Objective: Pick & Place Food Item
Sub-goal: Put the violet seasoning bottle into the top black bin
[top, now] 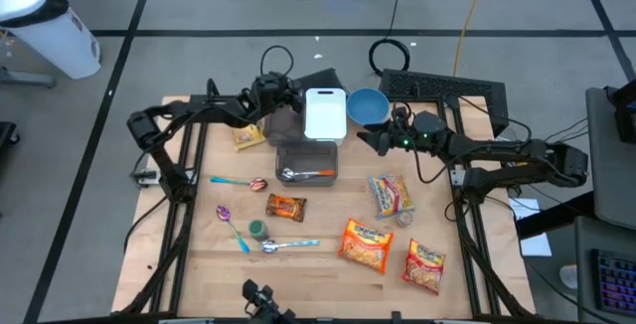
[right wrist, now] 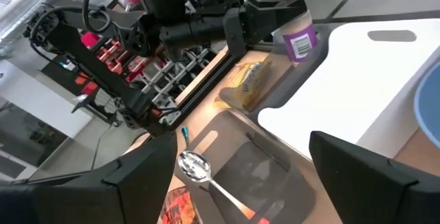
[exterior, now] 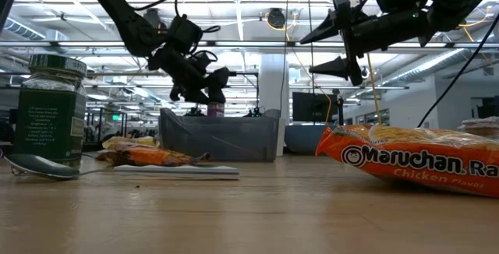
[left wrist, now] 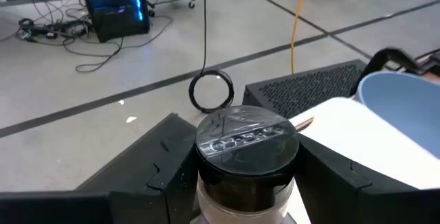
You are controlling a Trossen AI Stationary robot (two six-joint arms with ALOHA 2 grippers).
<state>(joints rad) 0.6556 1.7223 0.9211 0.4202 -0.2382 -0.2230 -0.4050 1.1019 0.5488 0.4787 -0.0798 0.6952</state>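
Observation:
Next, my left gripper sets the clear jar down and releases it in the dark tray (top: 293,111) next to the white bin.
My left gripper (top: 278,100) is at the far side of the table, shut on a clear jar (right wrist: 297,40) with a black lid (left wrist: 247,145) and a purple label, between a yellow packet (top: 248,137) and a white cutting board (top: 325,113). My right gripper (top: 363,140) hangs open and empty above the table, just right of a grey bin (top: 306,161) that holds a spoon (right wrist: 196,165). Ramen packs (top: 366,244) (top: 424,264), another noodle pack (top: 391,195) and a brown snack packet (top: 286,207) lie flat on the table nearer the front. My left gripper pinches the jar between its two fingers (left wrist: 158,176), one on each side of the clear body just under the black lid (left wrist: 244,183). The fingers come about level from the table's left. The jar stands upright; whether its base is on the table, I cannot tell.
A blue bowl (top: 367,105) stands right of the cutting board. A green-labelled jar (top: 257,229) and several spoons (top: 238,181) lie at the front left. Free wood shows between the bin and the front packs.

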